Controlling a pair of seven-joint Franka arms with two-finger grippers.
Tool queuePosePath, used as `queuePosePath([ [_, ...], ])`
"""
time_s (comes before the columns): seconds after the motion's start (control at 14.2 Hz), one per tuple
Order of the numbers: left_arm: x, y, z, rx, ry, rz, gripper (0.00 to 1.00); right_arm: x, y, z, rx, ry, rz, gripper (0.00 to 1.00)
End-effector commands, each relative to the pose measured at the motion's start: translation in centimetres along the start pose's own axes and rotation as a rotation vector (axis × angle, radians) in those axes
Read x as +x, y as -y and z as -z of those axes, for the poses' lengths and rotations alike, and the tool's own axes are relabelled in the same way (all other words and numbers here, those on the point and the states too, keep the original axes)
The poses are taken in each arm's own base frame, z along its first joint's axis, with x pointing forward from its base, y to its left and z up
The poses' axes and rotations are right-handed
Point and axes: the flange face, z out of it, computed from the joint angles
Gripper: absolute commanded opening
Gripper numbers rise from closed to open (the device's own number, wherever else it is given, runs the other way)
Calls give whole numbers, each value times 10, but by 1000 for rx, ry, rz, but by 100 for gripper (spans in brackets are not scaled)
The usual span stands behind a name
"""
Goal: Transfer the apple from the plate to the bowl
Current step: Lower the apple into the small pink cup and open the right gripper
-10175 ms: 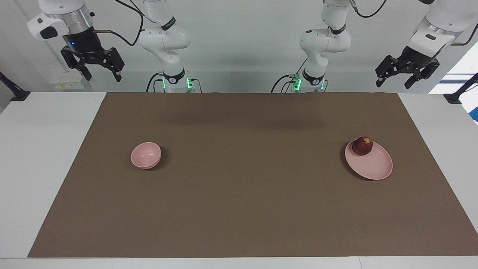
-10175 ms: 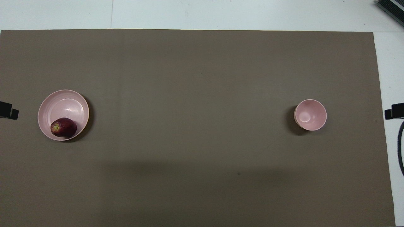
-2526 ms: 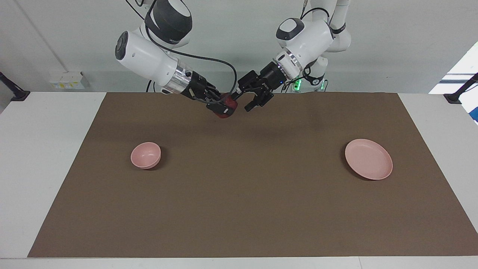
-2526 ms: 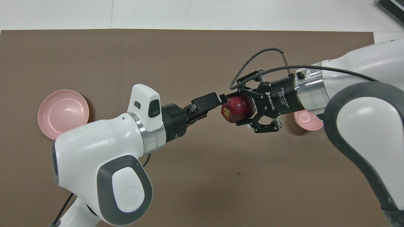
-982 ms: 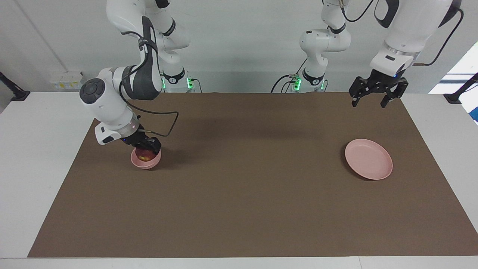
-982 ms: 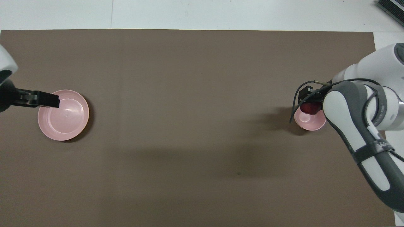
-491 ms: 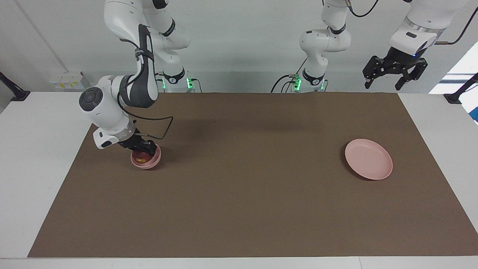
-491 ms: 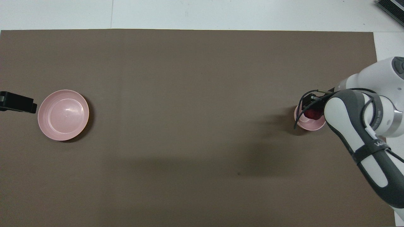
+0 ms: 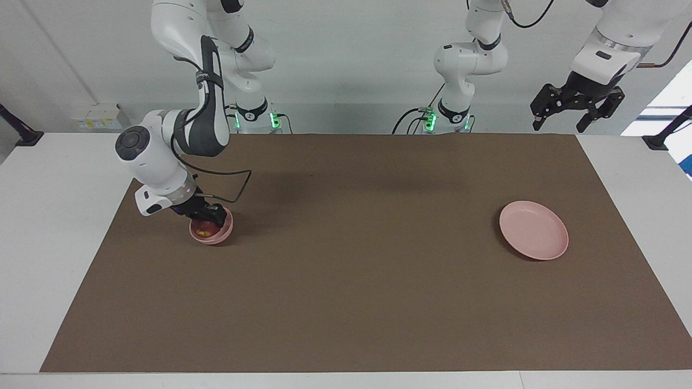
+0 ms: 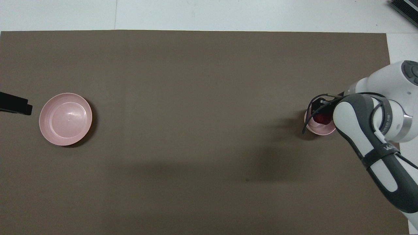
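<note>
My right gripper needs to let go of the dark red apple, which will set it free on the bottom of the small deep pink bowl (image 10: 318,123).
The small dark red apple (image 9: 204,227) sits low inside the small deep pink bowl (image 9: 214,237) toward the right arm's end of the table. My right gripper (image 9: 208,219) reaches down into the bowl, fingers still closed around the apple. In the overhead view the apple (image 10: 322,118) shows in the bowl (image 10: 318,130) under the right gripper (image 10: 320,111). The wide pink plate (image 9: 533,230) lies bare toward the left arm's end; it also shows in the overhead view (image 10: 65,119). My left gripper (image 9: 558,126) hangs open and empty, high over the left arm's end of the table.
A brown mat (image 9: 346,281) covers most of the white table. The right arm's elbow (image 10: 375,130) and cable (image 9: 238,189) hang over the mat beside the bowl. One tip of the left gripper (image 10: 14,107) shows beside the plate.
Over the last second the right gripper lowered the apple deeper into the bowl. The left gripper rose and drew back toward the left arm's end of the table.
</note>
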Motion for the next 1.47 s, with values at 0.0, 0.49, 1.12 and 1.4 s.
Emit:
queuePosePath([
  [0.0,-6,1,4,-8,17,-9,100,1,-2,-6,-14,-13,12,0],
  [0.49,-14,5,-2,-10,36,0,100,6,-2,-19,-18,-16,6,0],
  [1.12,-17,13,1,-9,27,25,100,-7,-6,-26,-20,27,-1,44],
  [1.4,-16,12,1,-9,27,23,100,-7,-9,-27,-19,24,-7,94],
])
